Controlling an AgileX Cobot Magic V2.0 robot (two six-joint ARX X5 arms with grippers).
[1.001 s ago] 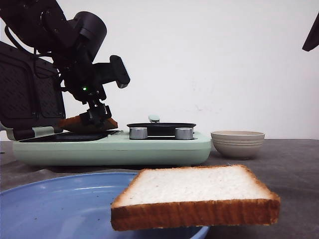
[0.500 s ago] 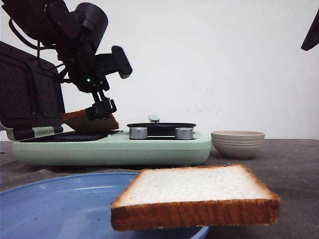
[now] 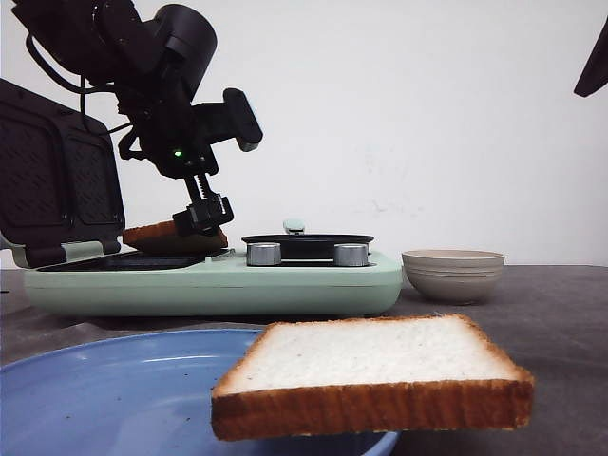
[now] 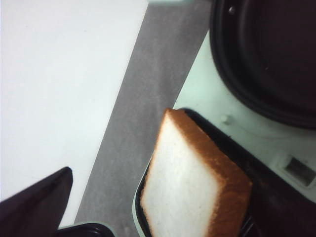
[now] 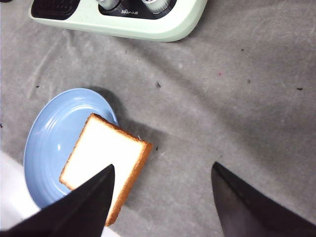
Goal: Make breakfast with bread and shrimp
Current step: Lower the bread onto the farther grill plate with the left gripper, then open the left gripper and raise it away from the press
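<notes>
My right gripper closes next on the overhanging crust edge (image 3: 502,352) (image 5: 131,183) of the second slice of bread, the slice that sticks out past the blue plate's rim.
One slice of bread (image 3: 169,236) lies on the dark left grill plate of the pale green breakfast maker (image 3: 218,281); it also shows in the left wrist view (image 4: 190,190), slightly tilted. My left gripper (image 3: 206,215) hovers at its right end, jaws open, one finger (image 4: 42,197) well clear of the slice. The second slice of bread (image 3: 370,372) rests on the blue plate (image 3: 104,389), overhanging its rim, and shows in the right wrist view (image 5: 101,160). My right gripper (image 5: 163,197) is open and empty, high above the table. No shrimp is visible.
The maker's black lid (image 3: 57,180) stands open at the left. A round black pan (image 3: 307,244) sits on its right half, with two metal knobs (image 3: 263,254) in front. A beige ribbed bowl (image 3: 453,274) stands right of it, contents hidden.
My left gripper has lifted and shifted right. The slice it carried tilted, then settled flatter on the grill plate, released. The right arm and the plate slice have not moved.
</notes>
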